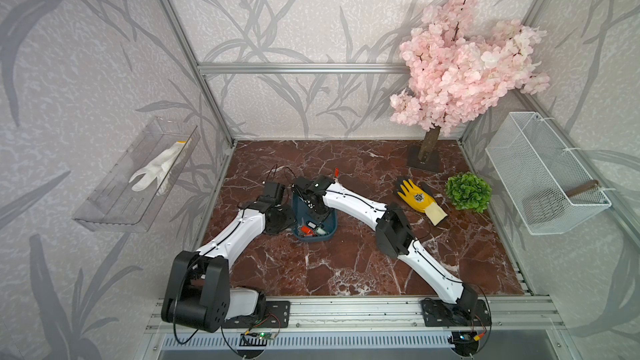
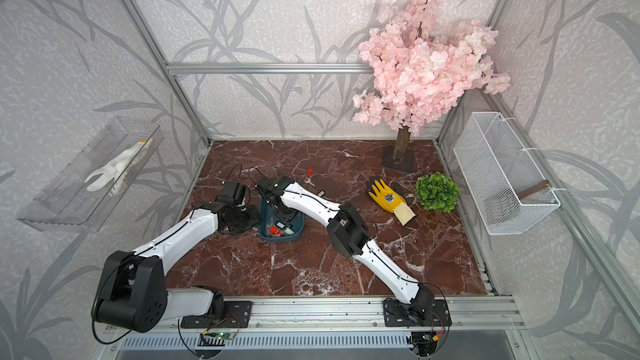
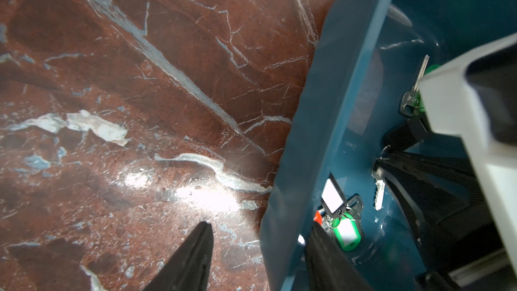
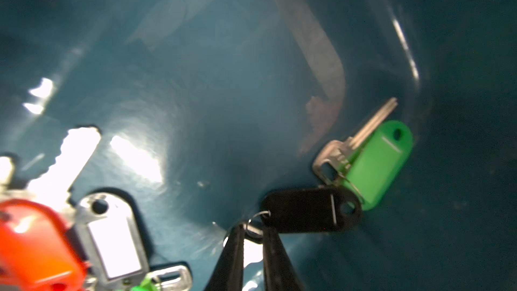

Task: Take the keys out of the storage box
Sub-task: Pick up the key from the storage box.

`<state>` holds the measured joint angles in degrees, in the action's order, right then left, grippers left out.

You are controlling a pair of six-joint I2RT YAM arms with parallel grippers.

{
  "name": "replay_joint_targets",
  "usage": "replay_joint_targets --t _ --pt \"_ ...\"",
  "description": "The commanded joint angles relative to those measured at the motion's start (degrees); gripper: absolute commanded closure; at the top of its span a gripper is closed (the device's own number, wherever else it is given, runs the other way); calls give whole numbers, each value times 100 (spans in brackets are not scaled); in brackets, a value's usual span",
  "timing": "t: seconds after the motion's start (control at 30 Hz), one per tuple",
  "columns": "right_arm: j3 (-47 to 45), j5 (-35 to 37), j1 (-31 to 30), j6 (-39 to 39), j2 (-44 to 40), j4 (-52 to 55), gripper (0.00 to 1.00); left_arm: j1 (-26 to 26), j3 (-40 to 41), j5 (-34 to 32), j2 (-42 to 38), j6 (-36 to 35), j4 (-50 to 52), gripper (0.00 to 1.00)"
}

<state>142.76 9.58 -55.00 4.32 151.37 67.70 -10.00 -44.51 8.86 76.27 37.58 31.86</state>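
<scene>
My right gripper's fingers close on the thin ring while the black tag lies crosswise. I need to open and grip the black tag's end (image 4: 275,211) before lifting.
The dark teal storage box (image 1: 333,228) (image 2: 300,225) sits left of centre on the marble table, and both arms reach to it. Several keys (image 1: 309,230) (image 2: 277,230) lie in its near end. In the right wrist view, my right gripper (image 4: 253,229) is nearly shut at the metal ring of the key with the black tag (image 4: 310,211). A green-tagged key (image 4: 377,163) lies just beyond, and red (image 4: 33,244) and white (image 4: 112,236) tags lie to one side. My left gripper (image 3: 261,223) is open and straddles the box wall (image 3: 313,141), one finger on each side. One red-tagged key (image 1: 336,172) (image 2: 309,173) lies on the table behind the box.
A yellow glove (image 1: 417,199) and a green plant ball (image 1: 467,192) lie to the right. The pink blossom tree's base (image 1: 424,159) stands at the back right. A white wire basket (image 1: 543,174) hangs on the right wall. On the left wall, a clear tray (image 1: 114,202) holds a white glove.
</scene>
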Motion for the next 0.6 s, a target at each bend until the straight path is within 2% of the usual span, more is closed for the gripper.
replay_joint_targets --t 0.0,0.17,0.43,0.57 --pt "75 -577 -38 105 -7 -193 82 33 21 -41 -133 21 67 44" --pt "200 -378 12 84 -214 -146 73 33 -4 -36 -139 23 67 44" --pt "-117 -559 127 288 -520 -126 55 29 -19 -39 -154 18 58 42" --pt "8 -605 175 403 -350 -26 52 32 -22 -32 -147 3 65 41"
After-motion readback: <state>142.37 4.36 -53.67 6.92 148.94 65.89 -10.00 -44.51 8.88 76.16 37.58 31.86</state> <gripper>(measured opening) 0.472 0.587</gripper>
